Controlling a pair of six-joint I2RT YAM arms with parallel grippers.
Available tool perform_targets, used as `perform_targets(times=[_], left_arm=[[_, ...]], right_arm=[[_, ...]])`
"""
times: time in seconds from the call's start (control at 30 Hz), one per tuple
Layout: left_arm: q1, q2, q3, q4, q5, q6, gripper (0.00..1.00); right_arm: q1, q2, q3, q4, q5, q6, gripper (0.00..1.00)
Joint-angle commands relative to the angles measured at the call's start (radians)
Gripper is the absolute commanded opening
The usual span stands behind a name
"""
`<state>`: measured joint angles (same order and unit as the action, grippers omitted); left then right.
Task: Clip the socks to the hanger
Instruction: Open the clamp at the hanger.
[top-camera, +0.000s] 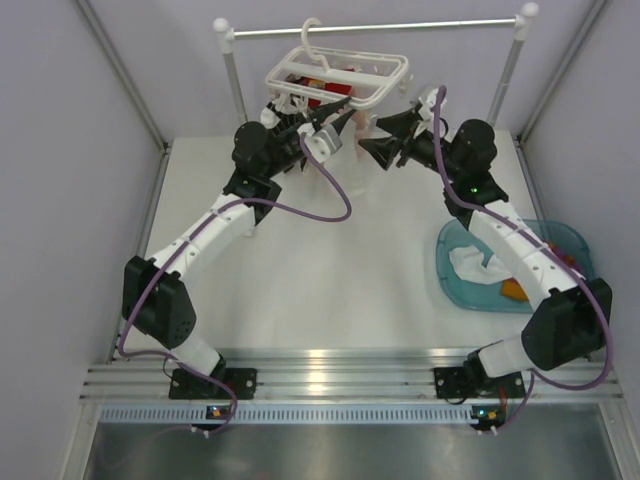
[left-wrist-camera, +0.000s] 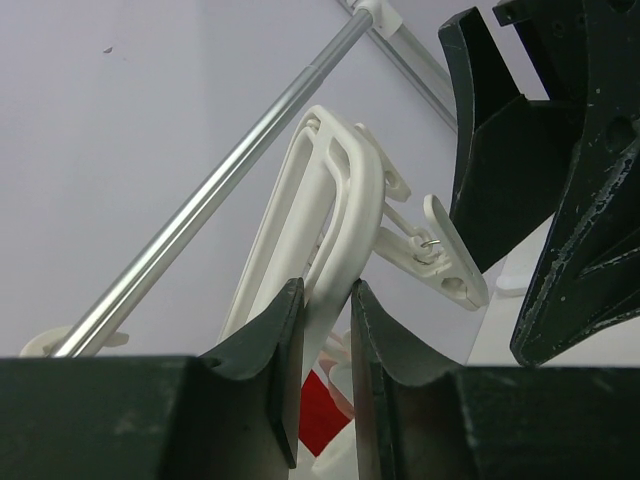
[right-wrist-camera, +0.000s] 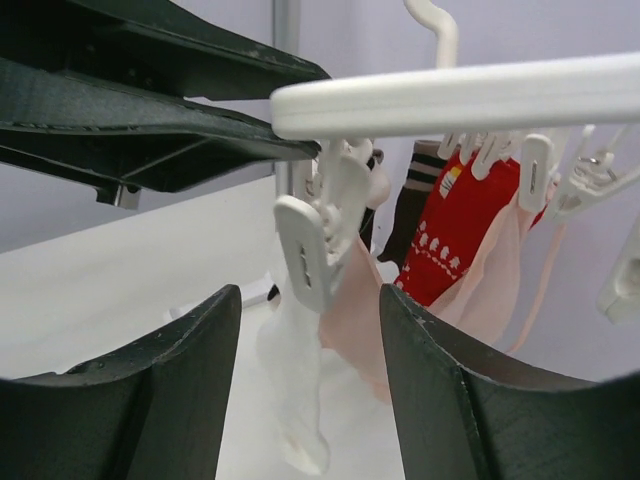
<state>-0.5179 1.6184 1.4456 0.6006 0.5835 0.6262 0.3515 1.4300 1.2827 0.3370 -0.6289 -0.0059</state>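
Note:
The left gripper pinches the hanger's frame bar while the corner clip hangs loose, so it should open and take that clip (left-wrist-camera: 445, 262) between its fingers.
The white slatted hanger (top-camera: 335, 72) hangs by its hook from the silver rail. My left gripper (top-camera: 298, 118) (left-wrist-camera: 325, 300) is shut on the hanger's frame bar (left-wrist-camera: 345, 200). My right gripper (top-camera: 372, 135) (right-wrist-camera: 310, 310) is open and empty, with its jaws on either side of a dangling clip (right-wrist-camera: 315, 240). That clip holds nothing (right-wrist-camera: 300, 390). A pink sock (right-wrist-camera: 360, 310), a red patterned sock (right-wrist-camera: 455, 230) and a dark striped sock (right-wrist-camera: 415, 200) hang from other clips. A free clip (left-wrist-camera: 445, 255) dangles close to my right gripper's fingers (left-wrist-camera: 540, 150).
The silver rail (top-camera: 400, 28) on white posts spans the back. A blue tray (top-camera: 560, 235) at the right holds a white sock (top-camera: 475, 262) and an orange sock (top-camera: 515, 290). Grey walls close in both sides. Both arms crowd under the hanger.

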Motion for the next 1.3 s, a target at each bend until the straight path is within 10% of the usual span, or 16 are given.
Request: perform_targets(times=[0.0,0.57,0.77,1.27], left_arm=[[-0.001,-0.031,-0.022,-0.018,0.029,-0.077,0.08],[-0.001,-0.046,-0.048,-0.030,0.047,-0.075,0.09],[-0.001,-0.048,-0.047,-0.041,0.039,-0.079,0.09],[0.021,-0.135,0.007,-0.188,-0.030,-0.515,0.51]], right_arm=[[0.030,0.006,0.052,0.100,-0.025,0.000,0.57],[0.041,0.033,0.106,0.062,0.054,-0.051,0.40],[0.043,0.030,0.113,0.040,0.031,-0.077,0.12],[0.041,0.041,0.230,-0.213,-0.187,-0.108,0.00]])
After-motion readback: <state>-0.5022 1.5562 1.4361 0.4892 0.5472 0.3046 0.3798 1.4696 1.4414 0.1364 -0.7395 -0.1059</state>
